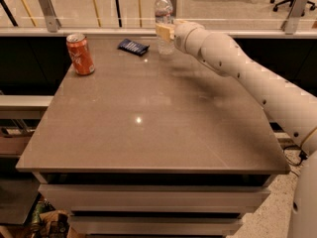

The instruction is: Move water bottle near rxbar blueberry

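Note:
Next, I set the water bottle on the table (156, 55) close beside the rxbar blueberry's end facing my gripper. The bottle is upright at the table's back edge.
The water bottle (163, 6), clear with a white cap, is upright at the back edge of the table, its base at or just above the tabletop. My gripper (165, 32) is at its middle, coming in from the right, shut on it, with a tan finger (162, 32) across its front. The rxbar blueberry (132, 46), a flat dark blue bar, lies on the table just left of the bottle, a small gap between them.
A red soda can (80, 54) stands at the back left of the grey table (148, 128). A glass railing with metal posts (47, 9) runs behind the table. My white arm (247, 73) stretches over the table's right side.

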{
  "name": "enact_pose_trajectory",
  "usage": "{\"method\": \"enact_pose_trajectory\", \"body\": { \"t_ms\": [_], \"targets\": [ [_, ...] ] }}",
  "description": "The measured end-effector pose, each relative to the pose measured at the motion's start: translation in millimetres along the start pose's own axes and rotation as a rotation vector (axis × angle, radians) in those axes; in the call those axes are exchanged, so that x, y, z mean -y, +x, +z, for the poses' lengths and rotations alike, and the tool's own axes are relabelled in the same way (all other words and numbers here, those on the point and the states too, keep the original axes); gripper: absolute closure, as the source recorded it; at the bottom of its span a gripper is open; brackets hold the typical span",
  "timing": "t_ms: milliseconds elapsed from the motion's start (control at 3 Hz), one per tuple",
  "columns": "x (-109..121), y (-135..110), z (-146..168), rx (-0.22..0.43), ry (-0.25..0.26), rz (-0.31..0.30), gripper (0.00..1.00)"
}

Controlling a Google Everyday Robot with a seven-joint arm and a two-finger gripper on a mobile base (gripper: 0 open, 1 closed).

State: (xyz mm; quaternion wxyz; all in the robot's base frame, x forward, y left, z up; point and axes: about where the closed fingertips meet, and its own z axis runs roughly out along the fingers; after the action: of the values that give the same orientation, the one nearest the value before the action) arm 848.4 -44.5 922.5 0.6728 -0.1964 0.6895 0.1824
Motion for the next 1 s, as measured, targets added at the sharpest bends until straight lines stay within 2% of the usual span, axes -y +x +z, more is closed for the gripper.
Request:
{"method": "enact_pose_trajectory", "body": {
  "t_ms": [333,667,1000],
  "targets": [
    [-6.0,-1.4,6.4,0.043,-0.007,-0.005,1.00],
    [-20.5,-7.8,13.1,0.075,-0.040,-0.021,1.00],
    [-30.7,-9.8,15.0,0.077,-0.060,-0.041,1.00]
  ]
}}
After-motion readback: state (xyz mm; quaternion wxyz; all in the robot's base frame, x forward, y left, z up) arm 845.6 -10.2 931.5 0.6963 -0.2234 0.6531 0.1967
